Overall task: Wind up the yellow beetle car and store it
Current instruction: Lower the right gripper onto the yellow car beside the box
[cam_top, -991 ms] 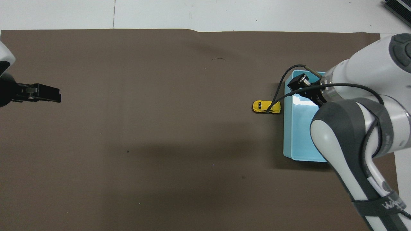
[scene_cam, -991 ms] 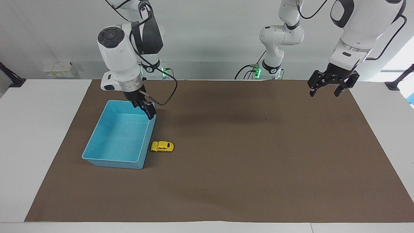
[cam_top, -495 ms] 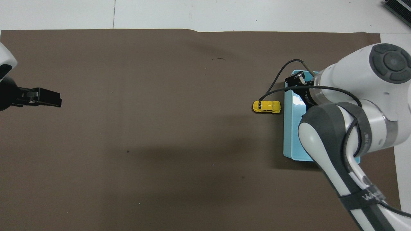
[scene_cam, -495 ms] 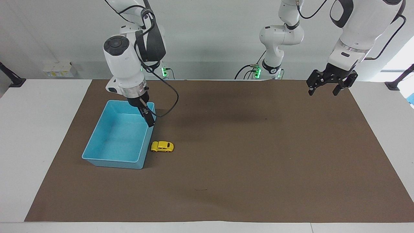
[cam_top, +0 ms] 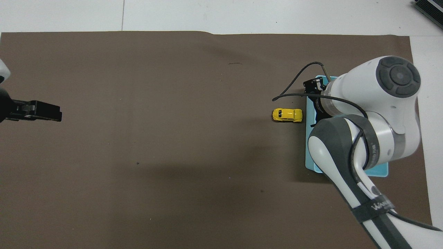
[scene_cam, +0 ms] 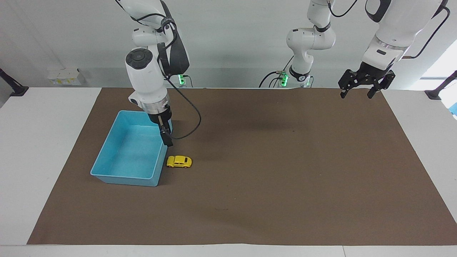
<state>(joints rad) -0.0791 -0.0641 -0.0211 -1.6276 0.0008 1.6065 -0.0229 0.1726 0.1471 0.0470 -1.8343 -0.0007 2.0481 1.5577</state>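
I will next move my right gripper to the yellow beetle car and close it across its half (cam_top: 293, 115) closest to the blue bin.
The yellow beetle car (scene_cam: 179, 161) (cam_top: 287, 115) stands on its wheels on the brown mat, close beside the blue bin (scene_cam: 107, 148) (cam_top: 311, 166) on the side toward the left arm's end. My right gripper (scene_cam: 167, 141) points down over the bin's rim on the car's side, a short way from the car and not touching it. It is open and holds nothing. In the overhead view its wrist hides most of it. My left gripper (scene_cam: 357, 94) (cam_top: 45, 115) waits open and empty, high over the mat's edge at the left arm's end.
The bin has nothing in it. The brown mat (scene_cam: 271, 185) covers most of the white table. A black cable (scene_cam: 189, 125) loops from the right wrist over the mat beside the bin.
The right gripper has moved along the bin's rim toward the car while its wrist turned. The left gripper has risen slightly. The car has not moved.
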